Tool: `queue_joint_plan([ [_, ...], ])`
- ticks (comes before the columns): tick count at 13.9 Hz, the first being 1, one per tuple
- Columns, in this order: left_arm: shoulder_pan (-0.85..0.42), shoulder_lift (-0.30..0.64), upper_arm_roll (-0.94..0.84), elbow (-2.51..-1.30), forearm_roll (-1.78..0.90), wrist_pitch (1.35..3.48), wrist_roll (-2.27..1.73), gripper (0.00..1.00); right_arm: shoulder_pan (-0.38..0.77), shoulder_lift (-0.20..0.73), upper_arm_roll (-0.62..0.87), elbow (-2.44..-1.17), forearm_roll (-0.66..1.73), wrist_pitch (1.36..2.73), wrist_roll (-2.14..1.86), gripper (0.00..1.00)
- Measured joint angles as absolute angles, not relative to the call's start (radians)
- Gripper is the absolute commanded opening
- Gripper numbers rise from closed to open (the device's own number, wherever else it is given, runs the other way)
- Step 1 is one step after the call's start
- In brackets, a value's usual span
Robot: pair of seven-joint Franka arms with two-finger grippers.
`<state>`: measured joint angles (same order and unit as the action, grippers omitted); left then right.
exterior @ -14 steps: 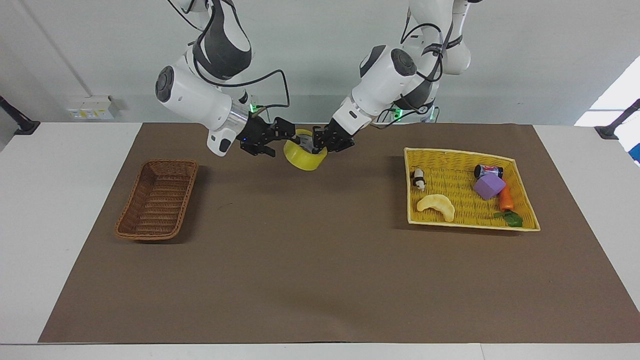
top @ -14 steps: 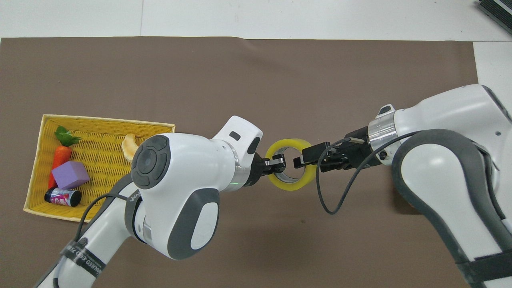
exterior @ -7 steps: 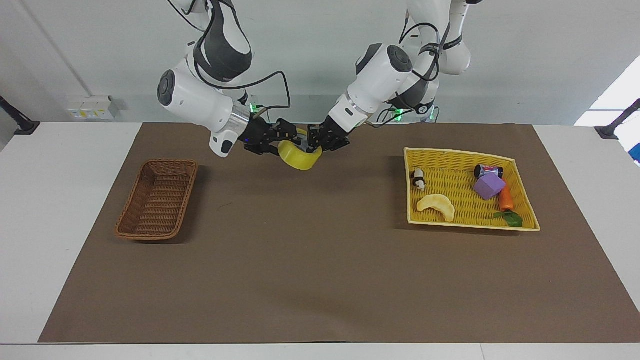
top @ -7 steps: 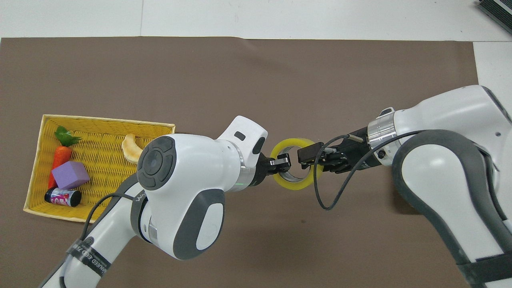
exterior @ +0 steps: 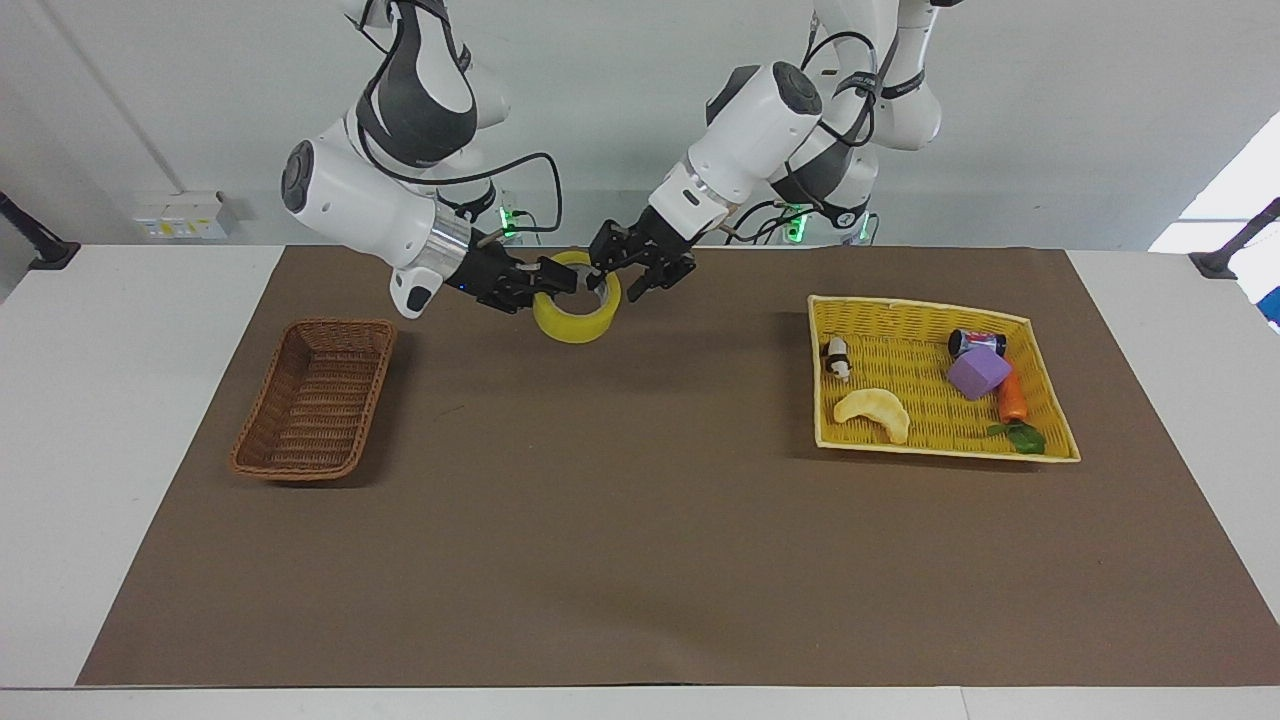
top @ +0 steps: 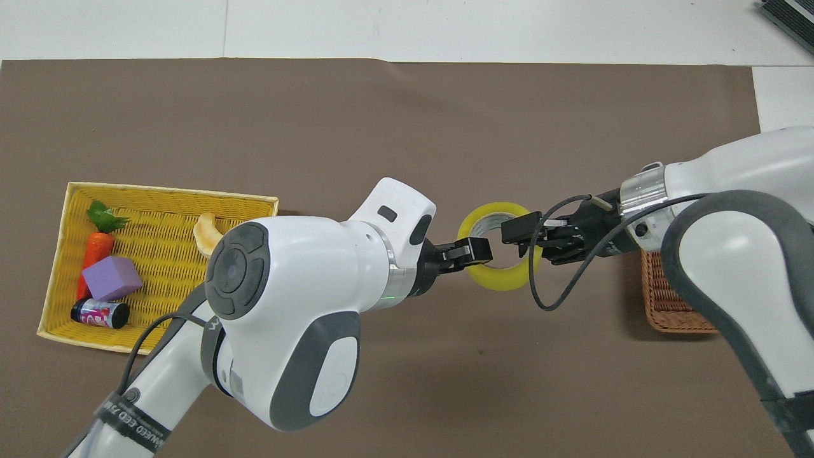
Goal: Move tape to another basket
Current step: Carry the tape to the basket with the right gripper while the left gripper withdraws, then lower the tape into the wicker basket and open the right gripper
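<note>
Next, my right gripper releases the yellow tape roll, now in the air over the brown mat, near the middle of the empty brown wicker basket (top: 696, 240).
The yellow tape roll (exterior: 575, 322) hangs in the air over the brown mat near the robots' edge of the table; it also shows in the overhead view (top: 502, 280). My right gripper (exterior: 560, 283) is shut on the roll's wall at the right arm's end, also in the overhead view (top: 516, 230). My left gripper (exterior: 628, 268) is at the roll's rim toward the left arm, fingers spread open, also in the overhead view (top: 474, 251). The brown wicker basket (exterior: 315, 400) stands empty toward the right arm's end of the table, partly hidden under the right arm in the overhead view (top: 668, 299).
A flat yellow woven tray (exterior: 920, 305) toward the left arm's end holds a pale crescent piece (exterior: 873, 412), a purple block (exterior: 978, 372), a carrot (exterior: 1012, 398), a small can (exterior: 975, 342) and a small figure (exterior: 836, 358).
The tape and both grippers have shifted toward the right arm's end. The left gripper has opened and let go of the roll; the right gripper now holds it alone.
</note>
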<state>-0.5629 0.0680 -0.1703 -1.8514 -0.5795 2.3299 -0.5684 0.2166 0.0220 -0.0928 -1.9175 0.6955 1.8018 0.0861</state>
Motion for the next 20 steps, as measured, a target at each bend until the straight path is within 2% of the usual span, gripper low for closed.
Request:
queue_joint_plan([
  [5, -0.482, 0.019, -0.132, -1.858, -0.579, 2.208, -0.591, 1.00, 0.065, 0.047, -0.105, -1.909, 0.386, 1.848, 0.014, 0.00],
  [8, -0.420, 0.015, -0.129, -1.868, -0.558, 2.172, -0.611, 1.00, -0.078, 0.091, -0.109, -1.909, 0.251, 1.898, -0.157, 0.00],
  [11, -0.338, 0.015, -0.127, -1.869, -0.422, 2.083, -0.606, 1.00, -0.167, 0.138, -0.111, -1.909, 0.213, 1.955, -0.280, 0.00],
  [15, -0.198, 0.011, -0.125, -1.846, -0.284, 1.958, -0.417, 1.00, -0.210, 0.173, -0.111, -1.909, 0.188, 1.986, -0.322, 0.00],
  [16, -0.154, 0.010, -0.123, -1.820, -0.270, 1.915, -0.346, 1.00, -0.211, 0.176, -0.111, -1.908, 0.188, 1.990, -0.322, 0.16],
  [17, -0.110, 0.009, -0.122, -1.793, -0.243, 1.874, -0.281, 1.00, -0.211, 0.178, -0.108, -1.908, 0.188, 1.998, -0.322, 0.24],
  [18, -0.072, 0.008, -0.121, -1.770, -0.209, 1.841, -0.222, 1.00, -0.211, 0.179, -0.105, -1.908, 0.188, 2.004, -0.322, 0.37],
  [19, -0.047, 0.007, -0.121, -1.757, -0.166, 1.821, -0.182, 1.00, -0.211, 0.181, -0.103, -1.908, 0.188, 2.008, -0.322, 0.54],
  [20, -0.030, 0.006, -0.121, -1.748, -0.111, 1.806, -0.161, 1.00, -0.211, 0.185, -0.103, -1.908, 0.188, 2.011, -0.322, 0.75],
])
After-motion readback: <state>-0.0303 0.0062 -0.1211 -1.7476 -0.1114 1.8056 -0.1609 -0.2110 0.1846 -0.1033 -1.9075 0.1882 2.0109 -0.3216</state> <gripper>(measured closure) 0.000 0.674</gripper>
